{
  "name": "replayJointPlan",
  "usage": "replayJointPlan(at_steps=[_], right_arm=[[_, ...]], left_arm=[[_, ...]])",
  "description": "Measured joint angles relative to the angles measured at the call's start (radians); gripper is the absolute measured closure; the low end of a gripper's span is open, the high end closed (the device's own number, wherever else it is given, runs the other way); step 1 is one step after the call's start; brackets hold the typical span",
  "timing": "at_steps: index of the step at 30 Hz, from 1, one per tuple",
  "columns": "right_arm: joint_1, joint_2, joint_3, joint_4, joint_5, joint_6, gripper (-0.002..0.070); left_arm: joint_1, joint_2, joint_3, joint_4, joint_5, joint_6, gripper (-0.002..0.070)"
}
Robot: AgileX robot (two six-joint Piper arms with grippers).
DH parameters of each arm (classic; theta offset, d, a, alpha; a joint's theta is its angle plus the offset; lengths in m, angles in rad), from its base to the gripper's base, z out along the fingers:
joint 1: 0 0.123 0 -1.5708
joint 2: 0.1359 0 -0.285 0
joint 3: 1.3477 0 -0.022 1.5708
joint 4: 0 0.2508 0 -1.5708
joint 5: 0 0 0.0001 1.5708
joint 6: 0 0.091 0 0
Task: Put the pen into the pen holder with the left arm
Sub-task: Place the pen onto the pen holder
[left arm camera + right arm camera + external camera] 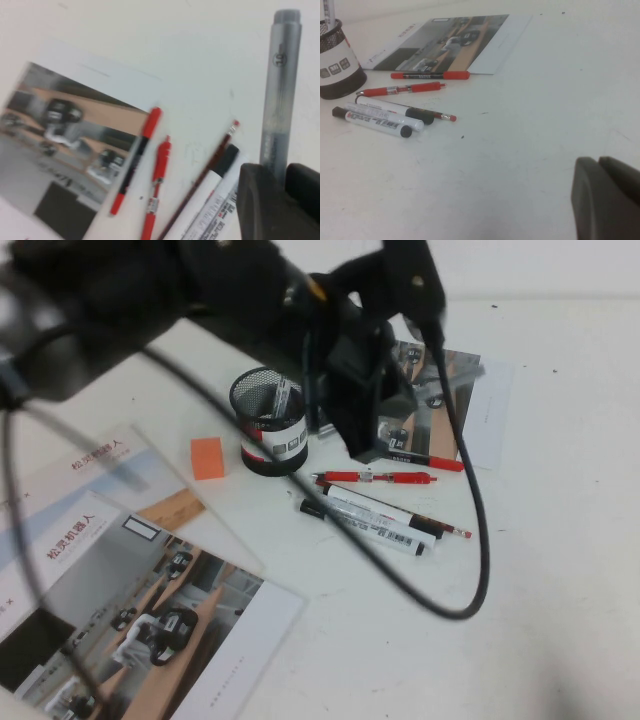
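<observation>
I should let go of the pen with my left gripper inside the black mesh pen holder [264, 400], beside the white item standing there. The pen is now held above the table.
My left gripper [281, 176] is shut on the pen [280, 90], a slim translucent grey barrel that sticks out past the fingers, held above the table. In the high view the left arm reaches in from the top left, and its gripper [362, 425] hangs just right of the pen holder [268, 425], a black mesh cup with a white and red band. A white item stands inside the cup. The holder also shows in the right wrist view [335, 60]. My right gripper [600, 170] is shut and empty, low over bare table, out of the high view.
Two white black-capped markers [375, 520], a thin brown pencil [445, 528] and two red pens [375, 477] lie right of the holder. An orange block [208, 457] sits to its left. Brochures [450, 390] lie at the front left [130, 610] and under the arm. A black cable [470, 540] loops over the table.
</observation>
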Motion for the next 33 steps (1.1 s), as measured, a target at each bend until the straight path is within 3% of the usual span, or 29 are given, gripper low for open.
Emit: replayJointPlan(at_steps=[6,12,15,21,28,33], right_arm=[[0.000,0.000,0.000,0.000,0.000,0.000,0.0696],[0.000,0.000,0.000,0.000,0.000,0.000,0.0696],[0.000,0.000,0.000,0.000,0.000,0.000,0.0696],[0.000,0.000,0.000,0.000,0.000,0.000,0.0696],[0.000,0.000,0.000,0.000,0.000,0.000,0.0696],[0.000,0.000,0.000,0.000,0.000,0.000,0.0696]], left_arm=[[0.000,-0.232,0.337,-0.026,-0.305,-0.031,0.0631],[-0.002,-0.418,0.700,-0.193,-0.839,-0.046,0.0631],[-0.002,-0.433,0.817,-0.213,-1.073,-0.143,0.0631],[0.002,-0.358,0.865,0.035,-1.314,-0.560,0.0631],[0.055,-0.204,0.865,0.209,-1.581,-0.827,0.0631],[0.137,-0.061,0.826,0.325,-1.688,-1.024,0.0631]])
